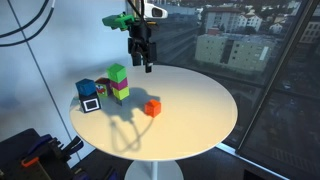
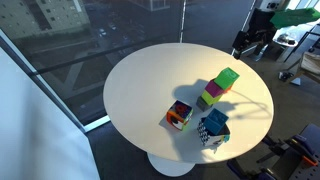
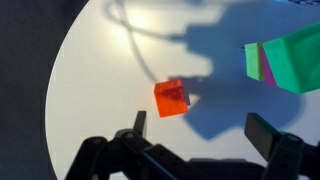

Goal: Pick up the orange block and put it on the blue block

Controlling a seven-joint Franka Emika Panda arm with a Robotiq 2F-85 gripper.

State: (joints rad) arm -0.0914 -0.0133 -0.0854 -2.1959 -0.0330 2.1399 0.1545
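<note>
The orange block lies alone on the table, so next my gripper goes down to it and closes on the block's opposite sides (image 1: 153,107) (image 3: 171,98).
The orange block (image 1: 152,106) is a small orange-red cube lying alone on the white round table (image 1: 200,110). It also shows in the other exterior view (image 2: 180,115) and in the wrist view (image 3: 171,98). The blue block (image 1: 87,90) stands near the table's edge, apart from the orange one, and shows in both exterior views (image 2: 213,125). My gripper (image 1: 145,55) hangs open and empty well above the table. In the wrist view its fingers (image 3: 200,128) are spread, and the orange block lies below, off toward one finger.
A lime-green cube (image 1: 118,73) sits on a magenta cube (image 1: 120,90) between the blue and orange blocks; the stack shows at the wrist view's edge (image 3: 295,60). A small white-and-black box (image 1: 92,104) is under the blue block. Glass windows stand behind the table.
</note>
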